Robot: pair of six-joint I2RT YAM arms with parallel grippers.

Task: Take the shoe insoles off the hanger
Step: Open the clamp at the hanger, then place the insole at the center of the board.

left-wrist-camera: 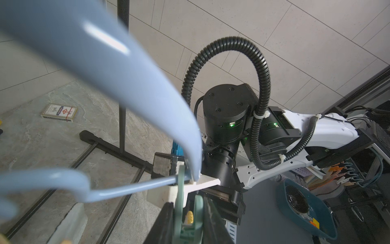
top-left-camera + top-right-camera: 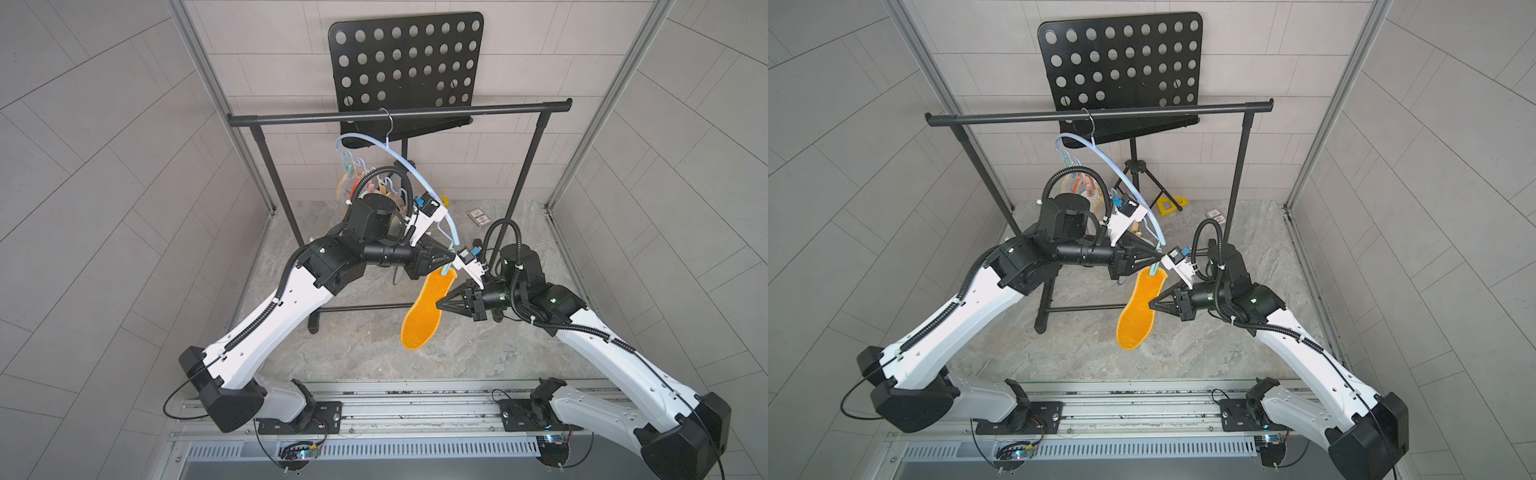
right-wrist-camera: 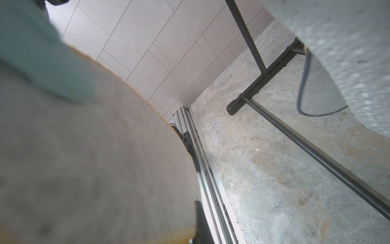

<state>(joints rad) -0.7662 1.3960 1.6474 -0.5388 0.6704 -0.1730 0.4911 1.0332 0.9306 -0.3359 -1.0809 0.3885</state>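
I need to let the insole go from my right gripper on the stone floor (image 2: 337, 347) (image 3: 227, 138) beside the rack foot on the side of my left gripper.
The pale blue hanger (image 2: 409, 166) (image 2: 1121, 168) (image 1: 126, 84) hangs by its wire hook from the black rack bar. At its near end a mint clip (image 2: 446, 270) (image 1: 179, 202) (image 3: 42, 63) grips the top of a fuzzy mustard-yellow insole (image 2: 428, 309) (image 2: 1139, 309), which hangs down. My left gripper (image 2: 451, 254) (image 2: 1158, 251) (image 1: 187, 224) is shut on that clip's handles. My right gripper (image 2: 436, 304) (image 2: 1151, 304) is shut on the insole's right edge; the wrist view shows its grey underside (image 3: 84, 158) beside one black finger (image 3: 200, 221). More pastel clips (image 2: 374, 183) are partly hidden behind my left arm.
The black garment rack (image 2: 399, 113) spans the back, its feet and low crossbar (image 2: 361, 308) on the stone floor. Behind it stands a black perforated music stand (image 2: 407, 62). A card box (image 2: 478, 217) and a yellow piece (image 2: 1169, 205) lie at the back right.
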